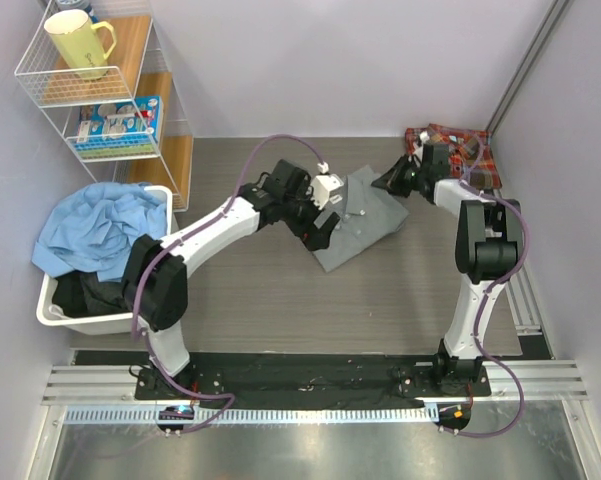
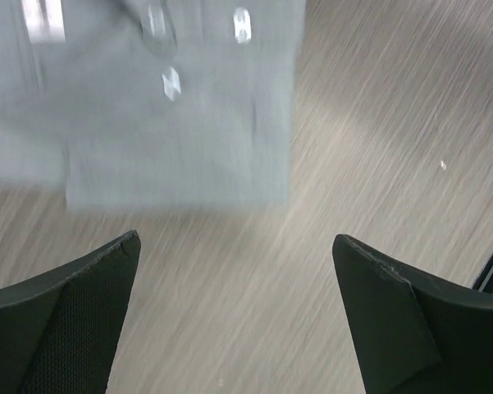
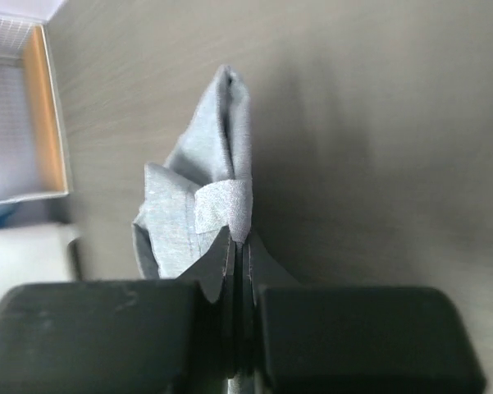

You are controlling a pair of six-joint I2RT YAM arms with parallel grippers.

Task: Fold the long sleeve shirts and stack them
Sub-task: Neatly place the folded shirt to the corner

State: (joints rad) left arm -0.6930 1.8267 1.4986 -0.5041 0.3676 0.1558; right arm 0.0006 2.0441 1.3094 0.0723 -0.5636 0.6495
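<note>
My right gripper will put the grey long sleeve shirt down on top of the plaid long sleeve shirt (image 1: 455, 155).
The grey long sleeve shirt (image 1: 365, 222) lies folded in the middle of the table, small pale buttons showing in the left wrist view (image 2: 172, 98). My left gripper (image 1: 318, 230) hovers at the shirt's left edge, open, with only bare table between its fingers (image 2: 236, 240). At the shirt's far right corner my right gripper (image 1: 393, 180) is shut on a bunched fold of the grey cloth (image 3: 217, 185), pinched between the jaws (image 3: 239, 242). The plaid long sleeve shirt (image 1: 458, 150) lies folded at the back right, behind the right arm.
A white laundry basket (image 1: 55, 310) with blue cloth (image 1: 100, 230) and dark clothes stands at the left. A wire shelf (image 1: 130, 110) with a yellow mug (image 1: 77, 42) stands at the back left, also visible from the right wrist (image 3: 25, 123).
</note>
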